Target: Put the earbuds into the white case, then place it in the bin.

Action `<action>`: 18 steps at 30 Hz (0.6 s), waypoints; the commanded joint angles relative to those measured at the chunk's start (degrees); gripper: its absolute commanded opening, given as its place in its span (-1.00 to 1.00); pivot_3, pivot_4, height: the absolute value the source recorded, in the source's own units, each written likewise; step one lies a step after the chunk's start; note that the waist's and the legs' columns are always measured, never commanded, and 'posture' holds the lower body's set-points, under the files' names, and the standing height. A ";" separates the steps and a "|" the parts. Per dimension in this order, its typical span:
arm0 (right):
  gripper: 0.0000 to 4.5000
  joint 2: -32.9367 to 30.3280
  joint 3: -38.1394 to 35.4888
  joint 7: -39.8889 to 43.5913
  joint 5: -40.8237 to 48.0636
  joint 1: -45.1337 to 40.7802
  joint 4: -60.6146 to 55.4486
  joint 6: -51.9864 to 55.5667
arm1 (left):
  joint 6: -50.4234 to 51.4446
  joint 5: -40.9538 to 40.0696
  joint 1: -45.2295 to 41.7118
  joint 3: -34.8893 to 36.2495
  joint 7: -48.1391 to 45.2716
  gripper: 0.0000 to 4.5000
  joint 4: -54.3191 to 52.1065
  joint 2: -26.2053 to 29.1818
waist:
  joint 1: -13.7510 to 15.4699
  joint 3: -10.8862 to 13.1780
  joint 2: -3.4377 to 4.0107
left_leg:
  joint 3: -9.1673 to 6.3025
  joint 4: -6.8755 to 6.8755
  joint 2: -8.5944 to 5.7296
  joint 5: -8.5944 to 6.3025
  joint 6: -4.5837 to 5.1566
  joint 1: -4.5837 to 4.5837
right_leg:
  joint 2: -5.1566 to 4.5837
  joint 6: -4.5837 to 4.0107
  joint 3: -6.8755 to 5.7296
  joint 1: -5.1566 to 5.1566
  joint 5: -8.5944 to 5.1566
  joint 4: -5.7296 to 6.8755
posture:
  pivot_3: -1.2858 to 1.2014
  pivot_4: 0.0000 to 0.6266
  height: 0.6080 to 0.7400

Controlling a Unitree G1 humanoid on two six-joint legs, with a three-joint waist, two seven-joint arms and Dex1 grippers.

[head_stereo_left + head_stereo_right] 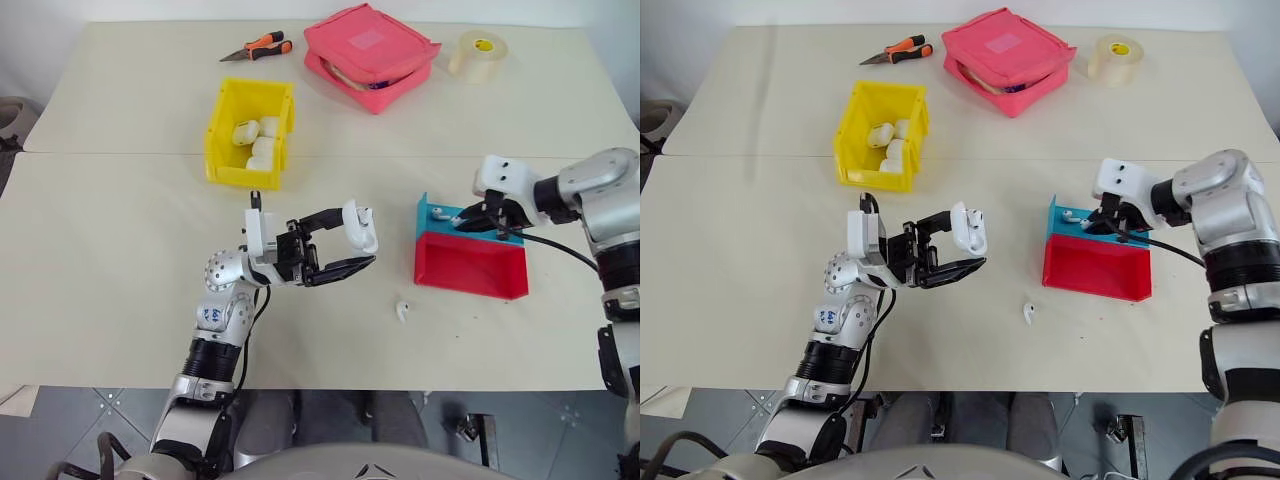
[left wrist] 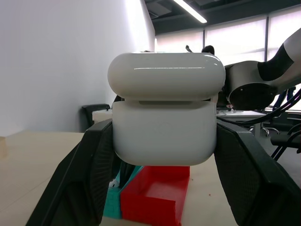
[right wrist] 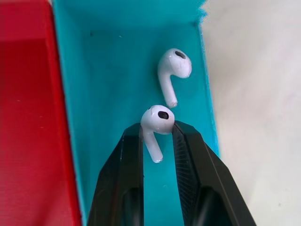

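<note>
My right gripper is to let go of the earbud inside the open white case (image 1: 367, 223), which my left gripper is holding above the table.
My left gripper (image 1: 360, 240) is shut on the white case (image 1: 362, 226), held above the middle of the table. The case's lid (image 2: 165, 75) stands wide open. My right gripper (image 3: 157, 128) hangs over the blue tray (image 3: 113, 94) and is shut on one earbud (image 3: 156, 123), pinched by its head. A second earbud (image 3: 173, 68) lies in the blue tray just past the fingertips. A third earbud (image 1: 402, 310) lies loose on the table in front of the case. The yellow bin (image 1: 243, 176) stands farther back, left of centre.
Several white cases (image 1: 256, 138) lie in the bin. A red tray (image 1: 470, 268) adjoins the blue tray (image 1: 440, 213) on its near side. At the back are a pink pouch (image 1: 370, 55), a tape roll (image 1: 475, 55) and orange-handled pliers (image 1: 258, 48).
</note>
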 commanded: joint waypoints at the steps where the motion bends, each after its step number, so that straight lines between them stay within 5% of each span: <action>1: -0.78 -2.96 -8.72 -0.79 7.62 3.95 -11.85 5.27 | 0.09 -1.49 -1.42 -0.02 -0.98 0.24 0.37 -0.47 | 0.16 0.00 0.00 | 0.03 0.01 0.01 0.00 0.00 0.00 | 0.01 0.00 -0.01 -0.01 0.00 0.00 | 0.03 -0.52 1.00; 9: -0.78 6.23 -27.52 -12.21 31.03 22.39 -41.12 23.33 | -1.56 -0.30 -6.06 0.30 -1.59 0.24 7.05 -2.76 | 0.78 0.00 -0.01 | 0.04 0.13 0.02 0.00 0.00 0.01 | 0.03 0.00 -0.01 0.03 0.00 0.12 | 0.03 -0.52 1.00; 18: -0.78 22.67 -33.21 -30.38 55.71 29.83 -56.54 31.65 | 0.00 -0.67 -7.12 -0.45 -3.62 0.24 7.20 -2.50 | 0.68 0.00 0.00 | -0.01 0.12 0.01 0.00 0.00 0.04 | 0.04 0.00 0.02 0.02 0.00 0.18 | 0.03 -0.52 1.00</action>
